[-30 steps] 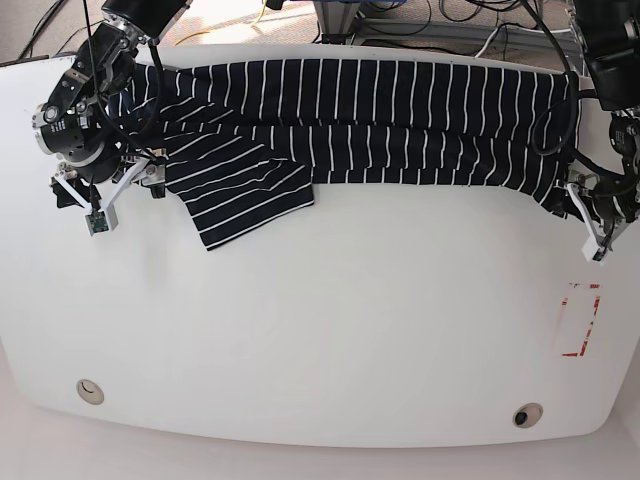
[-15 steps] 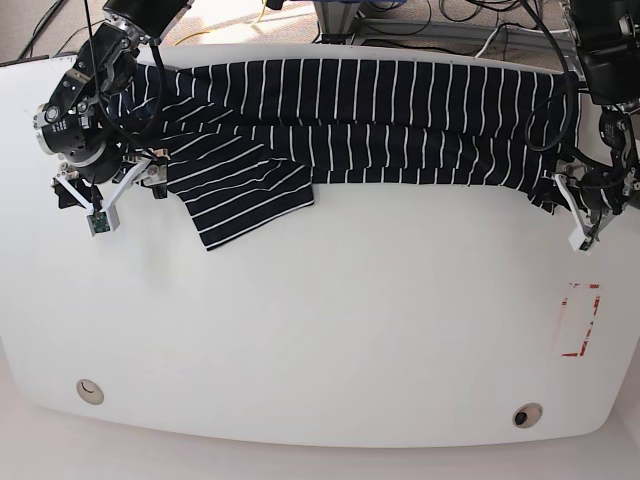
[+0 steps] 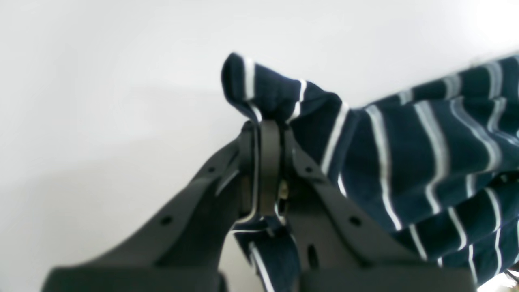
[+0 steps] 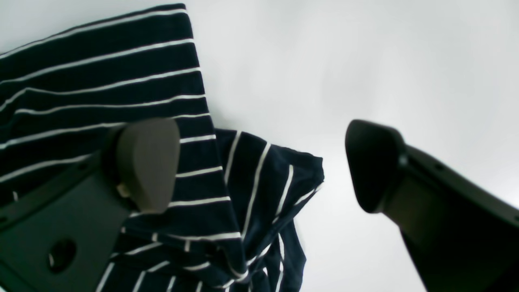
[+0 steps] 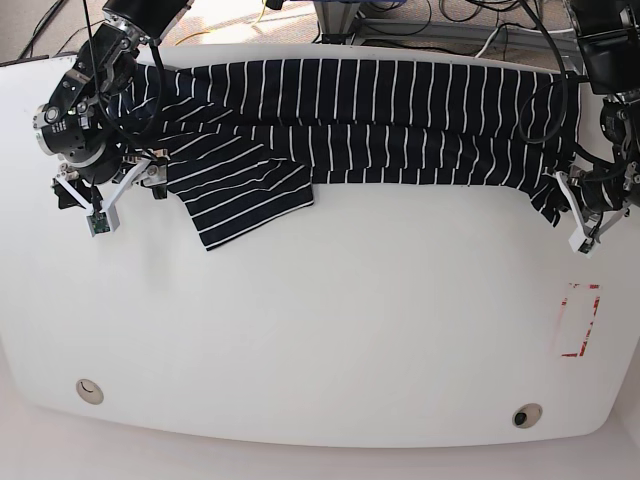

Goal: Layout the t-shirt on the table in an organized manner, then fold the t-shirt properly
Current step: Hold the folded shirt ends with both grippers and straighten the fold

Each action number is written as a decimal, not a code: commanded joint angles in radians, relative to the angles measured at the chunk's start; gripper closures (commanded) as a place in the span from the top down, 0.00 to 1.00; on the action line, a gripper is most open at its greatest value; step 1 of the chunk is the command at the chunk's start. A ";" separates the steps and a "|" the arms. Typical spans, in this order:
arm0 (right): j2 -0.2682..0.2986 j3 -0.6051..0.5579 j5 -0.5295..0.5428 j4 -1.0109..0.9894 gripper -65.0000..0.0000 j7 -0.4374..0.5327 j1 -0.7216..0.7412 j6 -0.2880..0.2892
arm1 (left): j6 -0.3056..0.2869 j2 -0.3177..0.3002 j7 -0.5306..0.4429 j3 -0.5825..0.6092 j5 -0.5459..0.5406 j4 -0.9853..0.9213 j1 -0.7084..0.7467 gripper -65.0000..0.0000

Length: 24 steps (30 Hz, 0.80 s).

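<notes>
My left gripper is holding just the bunched lower corner of the t-shirt, so it should open and take the t-shirt's end farther back (image 5: 563,150) before it pulls the t-shirt toward the middle.
The navy white-striped t-shirt (image 5: 380,120) lies stretched along the far side of the white table (image 5: 330,330), with one sleeve flap (image 5: 245,195) spread toward the middle. At the shirt's right end my left gripper (image 5: 560,197) is shut on the lower corner. The left wrist view shows that corner of the t-shirt (image 3: 279,93) bunched above the closed left gripper (image 3: 269,129). My right gripper (image 5: 110,188) hangs open at the shirt's left end. In the right wrist view the right gripper (image 4: 259,166) spans a folded edge of the t-shirt (image 4: 263,174) without touching it.
A red-outlined rectangle (image 5: 580,320) marks the table at the right. Two round fittings (image 5: 90,390) (image 5: 527,414) sit near the front edge. Cables (image 5: 420,20) and frame parts lie beyond the far edge.
My left gripper has moved slightly left onto the shirt's right lower corner and closed on it. The right arm has stayed where it was, still open.
</notes>
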 commanded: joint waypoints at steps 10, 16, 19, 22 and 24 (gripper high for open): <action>0.010 0.004 0.007 0.015 0.94 0.021 0.014 -0.002 | -0.002 -0.018 0.153 -0.136 -0.011 0.290 0.104 0.00; 0.010 0.004 0.007 0.015 0.94 0.021 0.014 -0.002 | -0.002 -0.019 0.211 -0.149 -0.008 0.363 0.145 0.00; 0.010 0.004 0.007 0.015 0.94 0.021 0.015 -0.002 | -0.002 -0.021 0.214 -0.166 -0.008 0.396 0.182 0.00; 0.010 0.004 0.006 0.015 0.94 0.021 0.015 -0.002 | -0.002 -0.021 0.213 -0.190 -0.008 0.419 0.219 0.00; 0.009 0.002 0.006 0.015 0.94 0.022 0.015 -0.002 | -0.002 -0.021 0.213 -0.196 -0.008 0.426 0.237 0.00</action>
